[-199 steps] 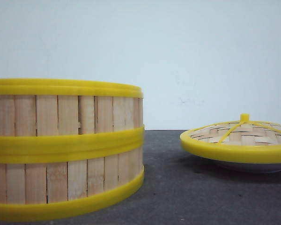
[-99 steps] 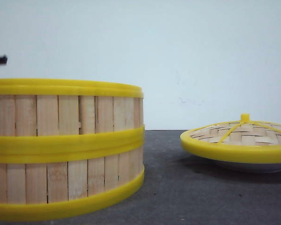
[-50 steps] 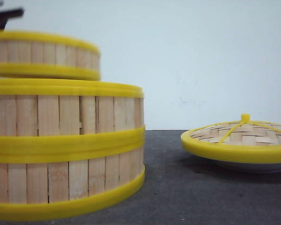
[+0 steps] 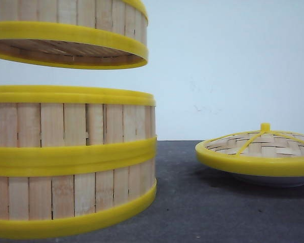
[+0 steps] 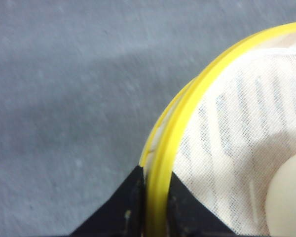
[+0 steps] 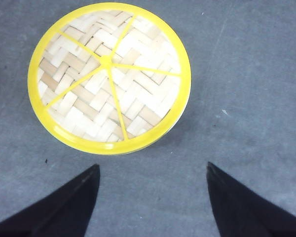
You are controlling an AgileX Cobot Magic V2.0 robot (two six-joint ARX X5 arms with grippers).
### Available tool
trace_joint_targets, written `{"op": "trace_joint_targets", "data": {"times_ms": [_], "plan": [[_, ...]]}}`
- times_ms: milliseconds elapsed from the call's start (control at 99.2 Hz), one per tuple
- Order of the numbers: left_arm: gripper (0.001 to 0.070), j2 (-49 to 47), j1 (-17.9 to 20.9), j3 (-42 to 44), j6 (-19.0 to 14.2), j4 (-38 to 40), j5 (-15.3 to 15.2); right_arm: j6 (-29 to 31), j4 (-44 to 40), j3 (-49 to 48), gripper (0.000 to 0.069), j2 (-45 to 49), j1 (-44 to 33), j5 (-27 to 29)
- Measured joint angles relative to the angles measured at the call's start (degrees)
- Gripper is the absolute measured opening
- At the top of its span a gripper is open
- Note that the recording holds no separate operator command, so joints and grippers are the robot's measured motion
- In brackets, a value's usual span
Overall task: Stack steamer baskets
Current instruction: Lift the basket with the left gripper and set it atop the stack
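Observation:
I will set the third steamer basket on the upper yellow rim of the stacked baskets [image 4: 30, 92] with my left gripper, and I will let go of it there.
Two steamer baskets stand stacked at the front left of the table, the upper [image 4: 66, 124] on the lower [image 4: 66, 195]. A third steamer basket [image 4: 71, 30] hangs in the air just above them, apart from the stack. My left gripper [image 5: 155, 180] is shut on this basket's yellow rim [image 5: 187, 113], one finger outside the wall and one inside; a white mesh cloth and a pale round thing [image 5: 286, 197] lie in it. My right gripper [image 6: 153, 170] is open above the table, near the domed woven lid [image 6: 108, 76], with nothing between its fingers.
The domed woven lid [image 4: 258, 149] with a yellow knob rests on a white shallow plate [image 4: 271, 179] at the right of the front view. Grey table surface [image 4: 192, 202] lies between the stack and the lid. A pale wall stands behind.
The third basket came up from behind the stack, held by the left gripper, and now hangs higher and further right over the stack. The stack and the lid have not moved.

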Motion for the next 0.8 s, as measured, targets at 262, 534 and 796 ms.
{"op": "trace_joint_targets", "data": {"times_ms": [262, 534, 796], "plan": [[0.0023, -6.0, -1.6, -10.7, -0.8, 5.5, 0.8, -0.1, 0.0, 0.0, 0.0421, 0.0, 0.0, 0.0], [0.0023, -4.8, -1.8, -12.9, -1.1, 8.2, 4.1, -0.3, 0.0, 0.0, 0.0421, 0.0, 0.0, 0.0], [0.0023, -2.1, -1.8, -12.9, -1.1, 9.7, 2.9, -0.3, 0.0, 0.0, 0.0421, 0.0, 0.0, -0.9]]}}
